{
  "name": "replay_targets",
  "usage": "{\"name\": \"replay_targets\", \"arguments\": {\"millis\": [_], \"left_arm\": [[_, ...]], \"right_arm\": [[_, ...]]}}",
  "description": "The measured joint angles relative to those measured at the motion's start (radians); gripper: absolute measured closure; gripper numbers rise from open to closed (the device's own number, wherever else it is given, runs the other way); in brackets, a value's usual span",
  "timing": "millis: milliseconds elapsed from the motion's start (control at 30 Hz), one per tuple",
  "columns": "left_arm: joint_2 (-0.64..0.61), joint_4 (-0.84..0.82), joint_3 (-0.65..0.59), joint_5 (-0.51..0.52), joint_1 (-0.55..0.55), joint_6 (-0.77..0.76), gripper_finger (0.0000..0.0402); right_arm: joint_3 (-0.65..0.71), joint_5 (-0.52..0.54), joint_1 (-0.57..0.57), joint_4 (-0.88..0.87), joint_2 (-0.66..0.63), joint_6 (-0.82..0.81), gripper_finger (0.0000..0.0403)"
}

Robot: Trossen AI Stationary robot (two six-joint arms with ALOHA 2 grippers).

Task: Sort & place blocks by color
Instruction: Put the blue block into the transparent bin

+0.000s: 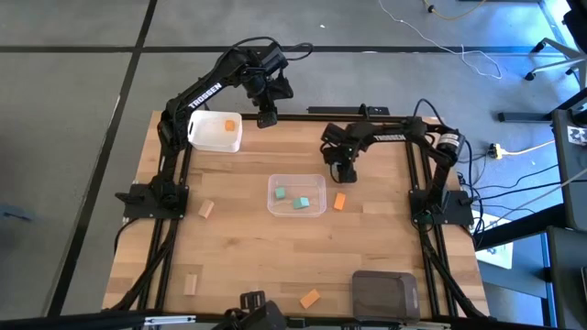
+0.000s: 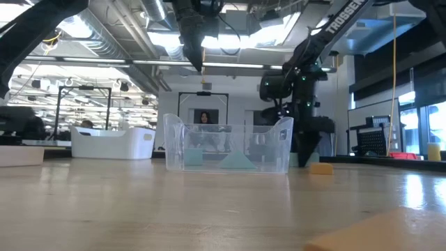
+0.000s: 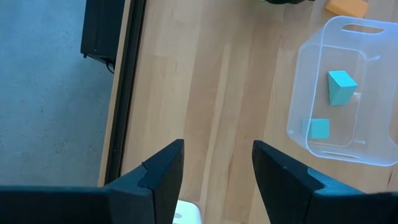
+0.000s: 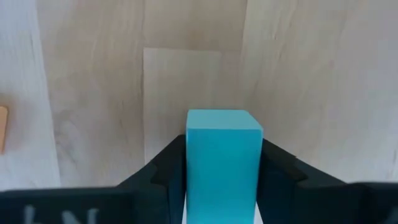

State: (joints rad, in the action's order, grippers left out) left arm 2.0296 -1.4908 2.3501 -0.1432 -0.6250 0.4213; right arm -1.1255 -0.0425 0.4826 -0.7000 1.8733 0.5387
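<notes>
Next, my right gripper lets go of the teal block inside the clear tub's end (image 1: 312,194) nearest the orange block on the table.
My right gripper (image 1: 344,172) points down at the table, just beyond the clear tub (image 1: 296,195), and is shut on a teal block (image 4: 222,162). My left gripper (image 3: 217,149) hangs open and high over the table's far edge beside the white tub (image 1: 216,133), which holds an orange block (image 1: 227,126). Two teal blocks (image 3: 341,86) (image 3: 319,128) lie in the clear tub. An orange block (image 1: 339,201) lies on the table right of that tub. My right gripper pinches the teal block between its two fingers (image 4: 166,163), one on each of two opposite sides (image 4: 191,168). The fingers come from above, pointing down. In the low view they reach close to the tabletop; I cannot tell whether the block is lifted clear.
Tan blocks lie at the left (image 1: 206,209) and near left (image 1: 190,284). Another orange block (image 1: 310,298) lies near the front edge, beside a dark grey tub (image 1: 385,293). Bare wood stretches between the tubs and the front edge.
</notes>
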Motion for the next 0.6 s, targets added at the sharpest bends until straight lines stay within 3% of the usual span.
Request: {"name": "replay_targets", "arguments": {"millis": [233, 433, 600], "left_arm": [[0.000, -0.055, 0.000, 0.000, 0.000, 0.000, 0.0219], [-0.007, -0.080, 0.000, -0.044, -0.001, 0.005, 0.0219], [-0.052, -0.081, 0.000, -0.136, -0.003, 0.054, 0.0219]], "right_arm": [[-0.135, -0.020, -0.009, -0.110, 0.001, -0.067, 0.0266], [-0.348, -0.025, -0.044, -0.342, 0.000, -0.109, 0.0266], [-0.509, -0.134, -0.116, -0.439, -0.003, -0.155, 0.0266]]}}
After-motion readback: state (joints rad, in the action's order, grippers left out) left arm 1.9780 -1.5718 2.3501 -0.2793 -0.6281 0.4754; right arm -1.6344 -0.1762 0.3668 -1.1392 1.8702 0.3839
